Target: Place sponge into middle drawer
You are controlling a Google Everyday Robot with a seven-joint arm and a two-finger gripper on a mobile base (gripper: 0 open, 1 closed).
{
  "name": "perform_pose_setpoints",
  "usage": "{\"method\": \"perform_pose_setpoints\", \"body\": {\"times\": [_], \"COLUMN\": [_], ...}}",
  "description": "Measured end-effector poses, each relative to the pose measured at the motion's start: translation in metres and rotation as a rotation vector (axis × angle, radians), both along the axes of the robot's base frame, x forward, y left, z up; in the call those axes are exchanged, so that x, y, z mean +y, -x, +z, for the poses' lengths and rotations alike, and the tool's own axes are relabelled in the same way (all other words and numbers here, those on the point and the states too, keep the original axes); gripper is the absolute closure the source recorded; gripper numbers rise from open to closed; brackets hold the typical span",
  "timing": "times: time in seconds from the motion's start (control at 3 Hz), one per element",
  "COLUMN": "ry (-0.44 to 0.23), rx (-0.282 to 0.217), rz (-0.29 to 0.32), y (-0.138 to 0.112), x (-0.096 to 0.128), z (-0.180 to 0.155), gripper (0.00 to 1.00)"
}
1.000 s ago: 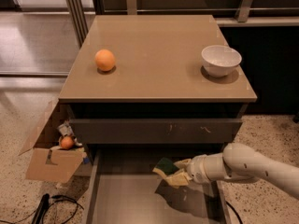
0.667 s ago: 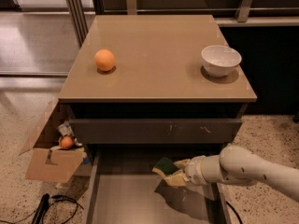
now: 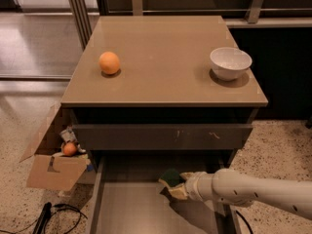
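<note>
The robot's gripper needs to release the sponge on the middle drawer's bottom, about halfway (image 3: 164, 191) between the drawer's sides. The sponge still hangs above the drawer floor.
My white arm reaches in from the lower right over the pulled-out middle drawer (image 3: 131, 208), a wide grey-brown drawer with a plain floor. My gripper (image 3: 176, 185) is shut on the sponge (image 3: 170, 176), whose dark green face shows above pale fingertips (image 3: 178, 192). The sponge hangs a little above the drawer floor, near the drawer's back and right of its centre. Its shadow falls on the floor below.
Above is a closed drawer with a dark scratched front (image 3: 161, 136). On the cabinet top (image 3: 165, 72) sit an orange fruit (image 3: 109, 62) at left and a white bowl (image 3: 230, 62) at right. A cardboard box (image 3: 53, 167) with clutter stands on the floor at left, cables (image 3: 53, 216) near it.
My arm and the sponge have shifted very slightly left over the drawer. Nothing else has moved.
</note>
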State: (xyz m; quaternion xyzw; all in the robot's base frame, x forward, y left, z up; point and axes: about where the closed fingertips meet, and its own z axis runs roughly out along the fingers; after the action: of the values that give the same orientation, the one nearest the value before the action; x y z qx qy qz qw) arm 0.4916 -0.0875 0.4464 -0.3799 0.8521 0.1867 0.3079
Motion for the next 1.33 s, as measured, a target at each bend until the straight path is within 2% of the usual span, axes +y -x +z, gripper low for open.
{"method": "perform_pose_setpoints", "body": {"times": [0.67,1.33], "ry": [-0.008,-0.045], "rx": [0.018,0.062], "rz": [0.022,0.08], "y": [0.001,-0.005], "x": [0.005,0.026], "z": [-0.006,-0.027], "gripper": [1.0,1.0]}}
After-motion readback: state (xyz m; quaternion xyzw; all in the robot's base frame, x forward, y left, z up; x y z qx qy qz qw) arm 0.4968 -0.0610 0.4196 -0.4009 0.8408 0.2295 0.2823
